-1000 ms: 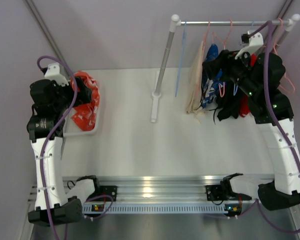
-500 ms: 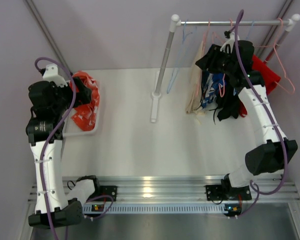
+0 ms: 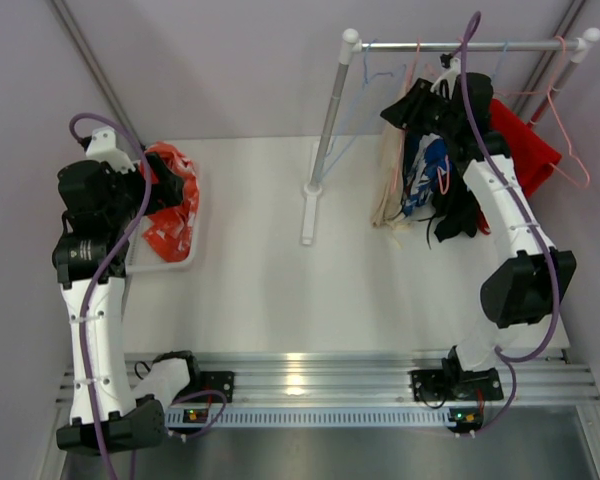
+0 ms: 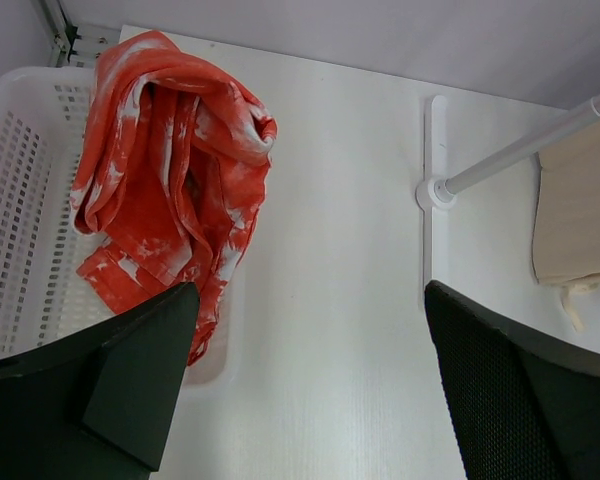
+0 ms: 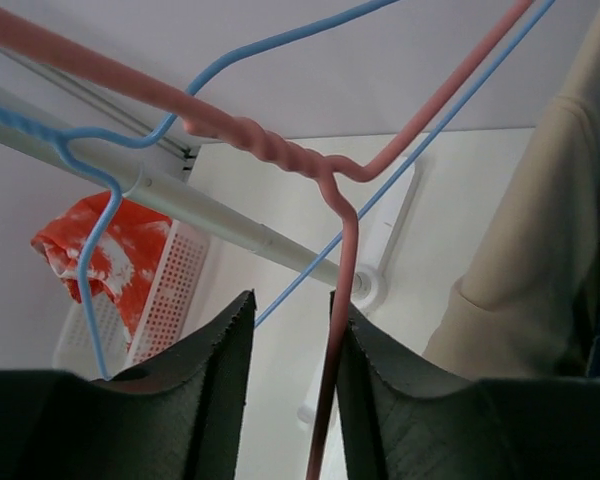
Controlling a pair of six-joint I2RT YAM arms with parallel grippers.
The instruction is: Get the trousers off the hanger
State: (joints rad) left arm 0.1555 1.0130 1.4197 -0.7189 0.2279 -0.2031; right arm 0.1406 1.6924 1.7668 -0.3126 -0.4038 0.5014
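Note:
The middle of the beige trousers (image 3: 390, 177) (image 4: 578, 207), below the pink hanger at my right gripper, is the next place my left gripper will go to and close.
Orange-red trousers with white marks (image 3: 170, 205) lie in the white basket (image 3: 192, 258) at the left; they also show in the left wrist view (image 4: 170, 170). My left gripper (image 4: 310, 380) is open and empty above the table beside the basket. On the rail (image 3: 460, 45) hang beige (image 3: 390, 170), blue patterned (image 3: 425, 170), black (image 3: 455, 215) and red (image 3: 525, 145) trousers. My right gripper (image 3: 400, 112) is up by the rail, nearly closed, with a pink hanger wire (image 5: 340, 260) between its jaws, against the right finger. The beige trousers (image 5: 540, 250) hang just right of it.
The rack's grey post (image 3: 328, 125) stands on a white foot (image 3: 308, 215) at mid-table. A blue hanger (image 5: 90, 250) hangs on the rail (image 5: 210, 210) left of my right gripper. A pink hanger (image 3: 570, 165) sticks out at the far right. The basket's right rim shows between my left gripper's fingers in the left wrist view.
My right arm has swung left along the rail, from the red and black trousers to the pink hanger by the beige ones, uncovering the red trousers. The left arm has not moved.

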